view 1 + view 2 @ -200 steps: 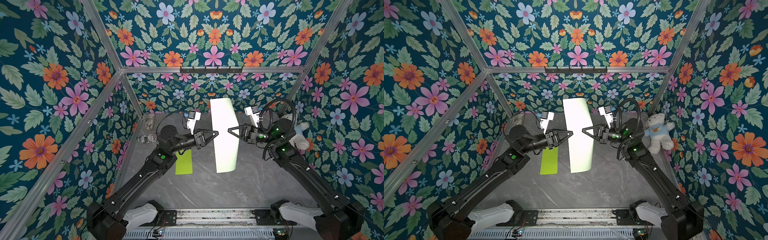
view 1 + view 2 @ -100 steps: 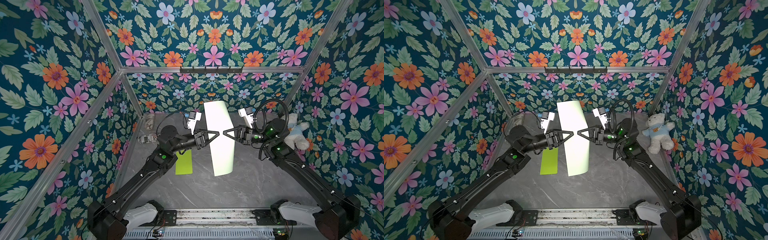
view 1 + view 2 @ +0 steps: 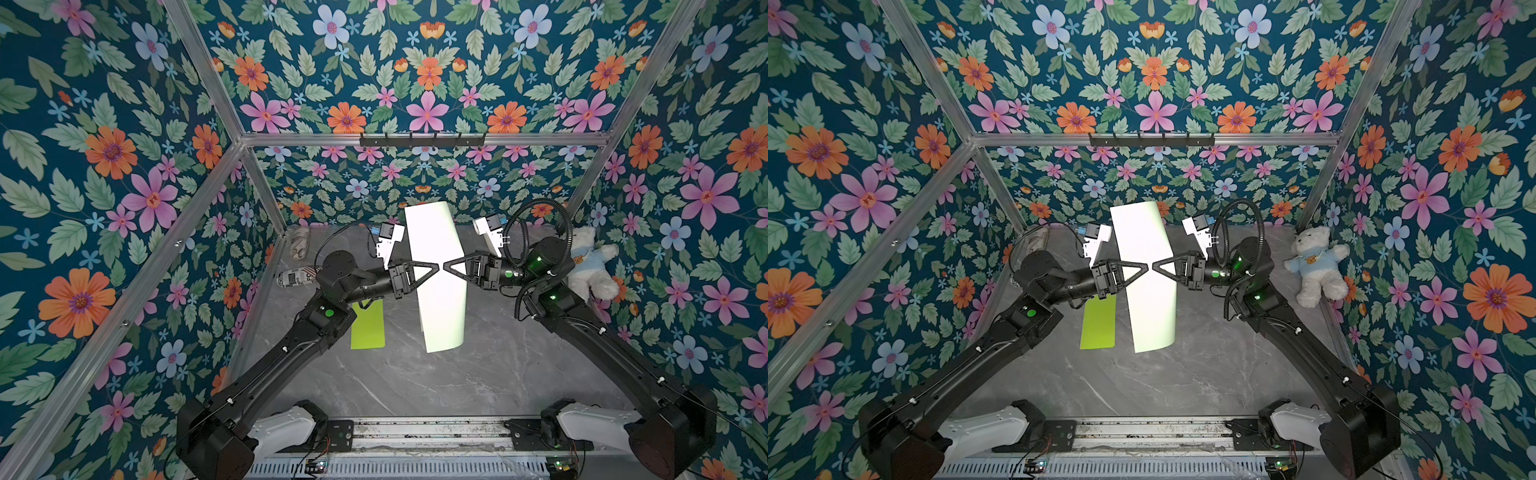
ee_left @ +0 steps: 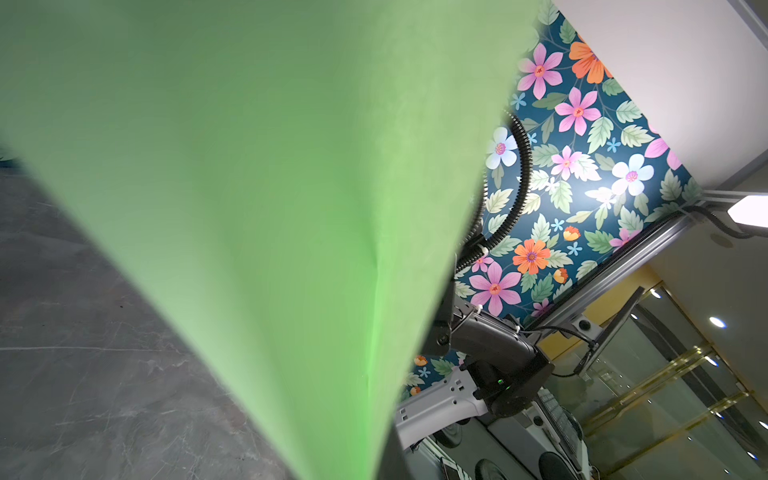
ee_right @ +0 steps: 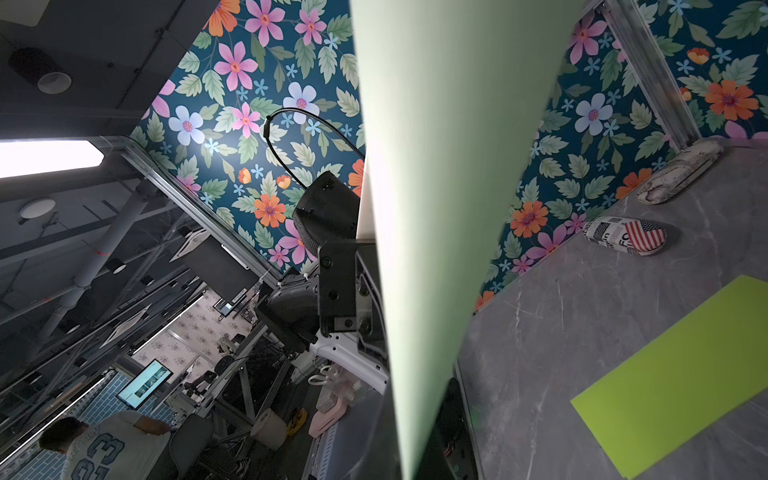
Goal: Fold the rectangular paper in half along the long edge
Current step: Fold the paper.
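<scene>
The paper's far end bows open beyond my right gripper's pinch at the middle. My right gripper should open and pinch the paper's side (image 3: pixel 454 228) near that end.
A pale green rectangular paper (image 3: pixel 441 309) (image 3: pixel 1152 309) hangs in the air above the grey table (image 3: pixel 415 386), its long side running from front to back. It is bowed, and widest at the middle. There my left gripper (image 3: pixel 434 266) (image 3: pixel 1144 266) and my right gripper (image 3: pixel 446 267) (image 3: pixel 1155 267) meet almost tip to tip, each shut on the paper. In the left wrist view the paper (image 4: pixel 270 187) fills most of the frame and hides the jaws. The right wrist view shows the paper (image 5: pixel 436 166) as a tall strip tapering into the jaws.
A lime-green sheet (image 3: pixel 368 326) (image 5: pixel 673 382) lies flat on the table, under the left arm. A flag-print pouch (image 3: pixel 297 276) and a white pouch (image 3: pixel 300 241) lie by the back left wall. A teddy bear (image 3: pixel 592 266) leans at the right wall.
My right gripper has moved left towards the left one. The paper looks about as wide as before and has shifted a little left. The left jaws have stayed shut.
</scene>
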`<state>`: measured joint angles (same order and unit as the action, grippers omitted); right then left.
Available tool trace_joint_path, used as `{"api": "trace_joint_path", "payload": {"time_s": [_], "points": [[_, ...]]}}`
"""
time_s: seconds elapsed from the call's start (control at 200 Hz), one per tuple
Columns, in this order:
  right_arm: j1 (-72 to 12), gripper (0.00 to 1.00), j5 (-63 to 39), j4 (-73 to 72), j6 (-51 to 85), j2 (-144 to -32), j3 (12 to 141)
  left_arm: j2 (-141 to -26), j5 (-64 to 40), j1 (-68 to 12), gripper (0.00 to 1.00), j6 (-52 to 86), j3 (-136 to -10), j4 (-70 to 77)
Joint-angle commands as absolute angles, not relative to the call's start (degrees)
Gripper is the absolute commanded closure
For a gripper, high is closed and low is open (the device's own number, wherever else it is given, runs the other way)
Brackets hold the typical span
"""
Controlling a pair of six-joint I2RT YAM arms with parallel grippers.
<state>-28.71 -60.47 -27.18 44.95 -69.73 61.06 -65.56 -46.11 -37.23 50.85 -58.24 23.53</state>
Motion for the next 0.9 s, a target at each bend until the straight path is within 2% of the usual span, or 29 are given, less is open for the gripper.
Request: {"api": "trace_joint_path", "payload": {"time_s": [0.0, 0.055, 0.21, 0.335, 0.575, 0.765, 0.815, 0.845, 0.895], "points": [[-28.8, 0.77, -58.4, -24.5, 40.8, -68.9, 62.7, -65.2, -46.5, -37.2, 1.00, 50.3, -57.9, 25.3], [-28.8, 0.72, -56.4, -23.6, 39.8, -68.5, 63.4, -65.2, -46.7, -37.2, 1.00, 50.1, -57.9, 25.2], [-28.8, 0.73, -50.2, -22.7, 38.0, -67.4, 64.2, -65.7, -47.3, -37.3, 1.00, 50.3, -57.8, 25.7], [-28.8, 0.80, -48.6, -23.7, 38.4, -67.3, 64.3, -65.7, -47.5, -37.3, 1.00, 50.3, -57.8, 25.8], [-28.7, 1.00, -43.7, -24.2, 37.2, -64.8, 62.3, -65.7, -47.7, -37.2, 1.00, 50.2, -57.8, 25.7], [-28.7, 1.00, -43.5, -28.5, 38.7, -64.5, 61.0, -65.9, -48.1, -37.2, 1.00, 50.1, -57.4, 26.0], [-28.7, 0.81, -43.3, -28.7, 38.8, -65.0, 61.5, -65.9, -48.3, -37.3, 1.00, 50.4, -57.2, 26.3], [-28.7, 0.77, -43.2, -28.4, 38.6, -65.2, 62.1, -66.0, -48.5, -37.2, 1.00, 50.4, -57.1, 26.6], [-28.7, 0.75, -43.2, -28.8, 38.6, -65.8, 62.8, -66.1, -48.8, -37.3, 1.00, 50.7, -57.0, 26.9]]}}
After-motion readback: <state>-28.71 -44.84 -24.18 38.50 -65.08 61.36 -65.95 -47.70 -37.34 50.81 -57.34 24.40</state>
